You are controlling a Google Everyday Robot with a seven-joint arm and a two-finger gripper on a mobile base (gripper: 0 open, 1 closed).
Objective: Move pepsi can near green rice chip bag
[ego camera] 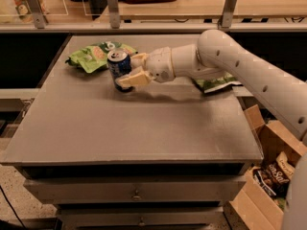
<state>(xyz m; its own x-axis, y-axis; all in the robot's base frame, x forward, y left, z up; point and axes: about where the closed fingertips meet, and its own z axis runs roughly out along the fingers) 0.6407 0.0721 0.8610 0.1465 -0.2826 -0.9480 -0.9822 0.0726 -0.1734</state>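
Next, I let go of the pepsi can on the table [117,74] against the edge of the green rice chip bag.
The pepsi can [118,67] is dark blue with a silver top and stands upright on the table, just right of the green rice chip bag [98,56], a light yellowish-green bag lying at the table's far left. My gripper [133,70] reaches in from the right and is shut on the can, one tan finger in front of it and one behind. The can's base looks down on or just above the tabletop, close to the bag's right edge.
A darker green bag [215,83] lies behind my arm at the table's right. The grey table [134,128] has drawers below. A cardboard box of snacks [268,176] stands on the floor at the right. A railing runs along the back.
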